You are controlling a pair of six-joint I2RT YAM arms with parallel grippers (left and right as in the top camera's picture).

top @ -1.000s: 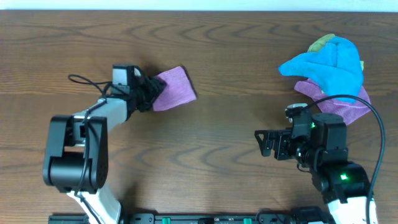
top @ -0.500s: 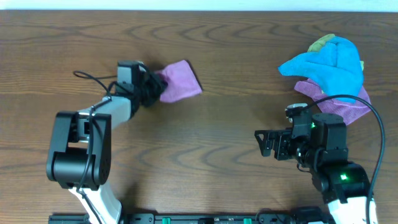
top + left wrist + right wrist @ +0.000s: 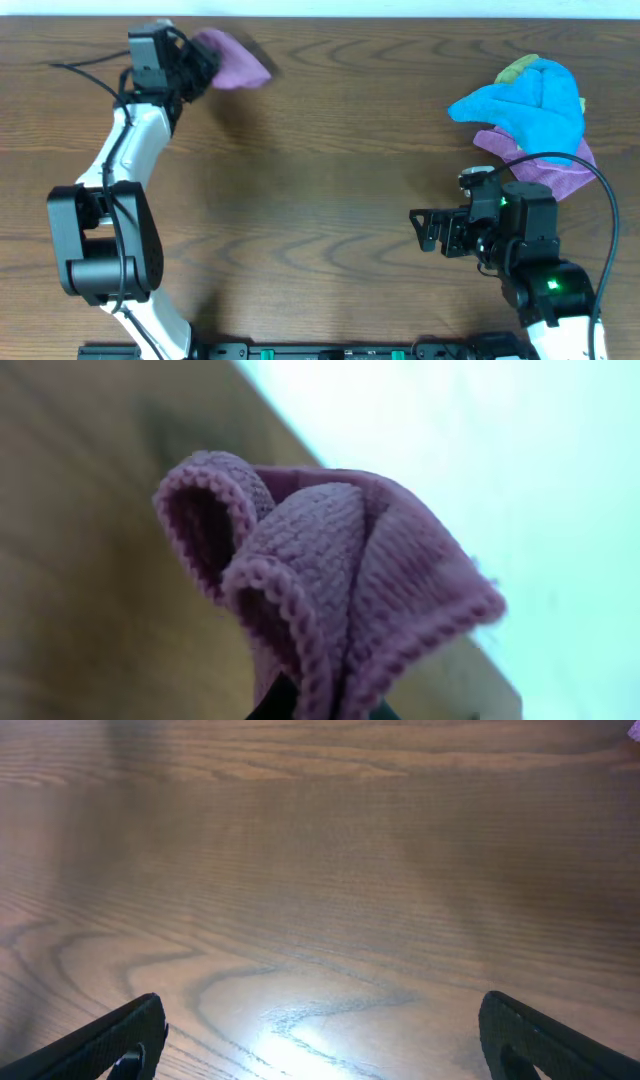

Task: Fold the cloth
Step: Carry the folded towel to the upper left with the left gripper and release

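Observation:
I should use my left gripper to release the small folded purple cloth on the bare wood (image 3: 175,74) close to the far edge of the table.
My left gripper (image 3: 200,68) is shut on a small folded purple cloth (image 3: 235,62) and holds it up near the table's far left edge. In the left wrist view the purple cloth (image 3: 330,580) bunches in folds out of the jaws and fills the middle of the frame. My right gripper (image 3: 425,229) is open and empty, high over bare wood at the front right; its two fingertips (image 3: 320,1040) show far apart in the right wrist view.
A pile of cloths lies at the far right: a blue cloth (image 3: 535,105) on top, a purple one (image 3: 560,172) under it, a yellow-green one (image 3: 518,68) behind. The wooden table (image 3: 340,200) ends at the far edge behind the held cloth.
My left arm has swung the purple cloth from the table's left middle up and away to the far left edge. The right arm has not moved.

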